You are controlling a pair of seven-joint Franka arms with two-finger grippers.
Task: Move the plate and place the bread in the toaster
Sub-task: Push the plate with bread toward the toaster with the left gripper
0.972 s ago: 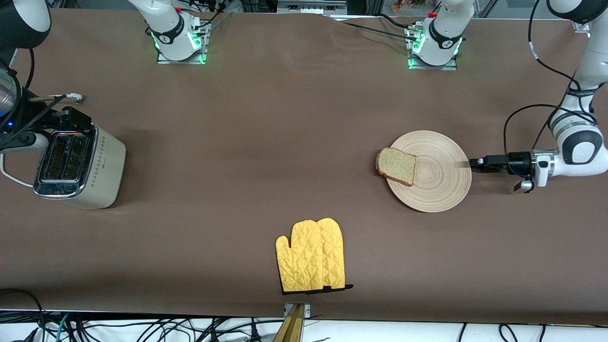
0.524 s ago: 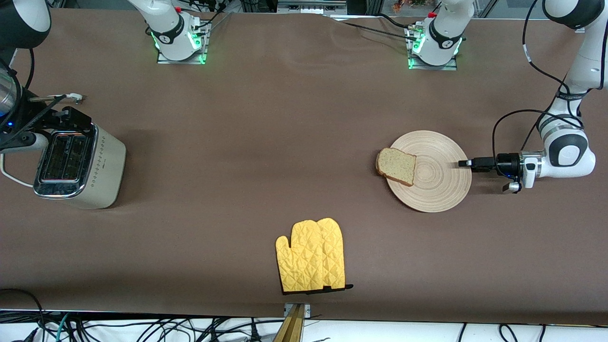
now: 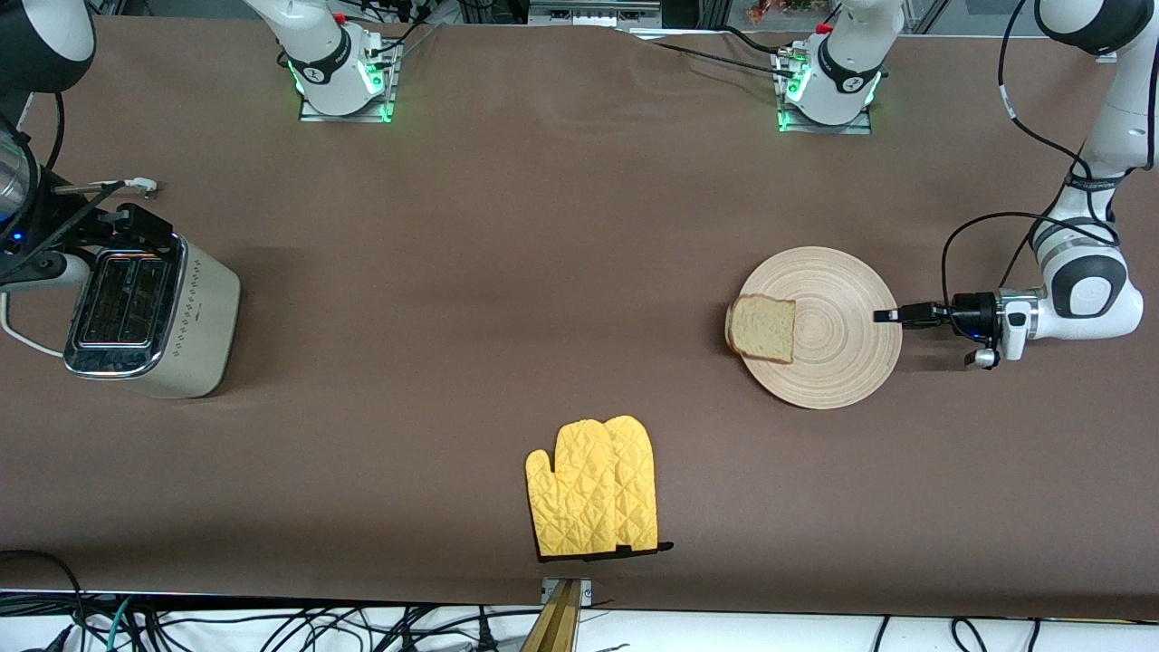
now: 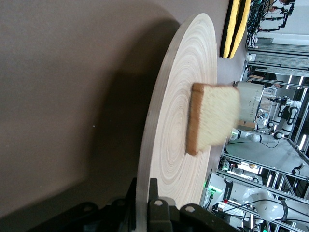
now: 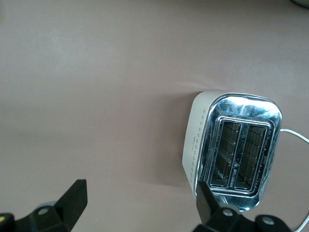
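Next, I set the plate on the bare table (image 3: 621, 306) just behind the yellow oven mitt, using my left gripper.
The round light-wood plate (image 3: 842, 367) is held just above the table toward the left arm's end. The bread (image 3: 762, 329) lies on it at the rim toward the table's middle. My left gripper (image 3: 884, 315) is shut on the plate's rim at the side away from the bread. In the left wrist view the fingers (image 4: 142, 193) clamp the rim of the plate (image 4: 178, 96), with the bread (image 4: 212, 116) on it. The cream toaster (image 3: 154, 317) stands at the right arm's end. My right gripper (image 5: 140, 203) hangs open and empty over the table beside the toaster (image 5: 236, 145).
A yellow oven mitt (image 3: 593, 489) lies near the table's front edge, at mid table; its edge also shows in the left wrist view (image 4: 234, 29). The toaster's white cord (image 3: 23, 340) trails off at the right arm's end. The arms' bases stand along the back edge.
My left gripper moved in onto the plate's rim and closed on it. The plate then rose and turned a little, carrying the bread along. The right arm has not moved.
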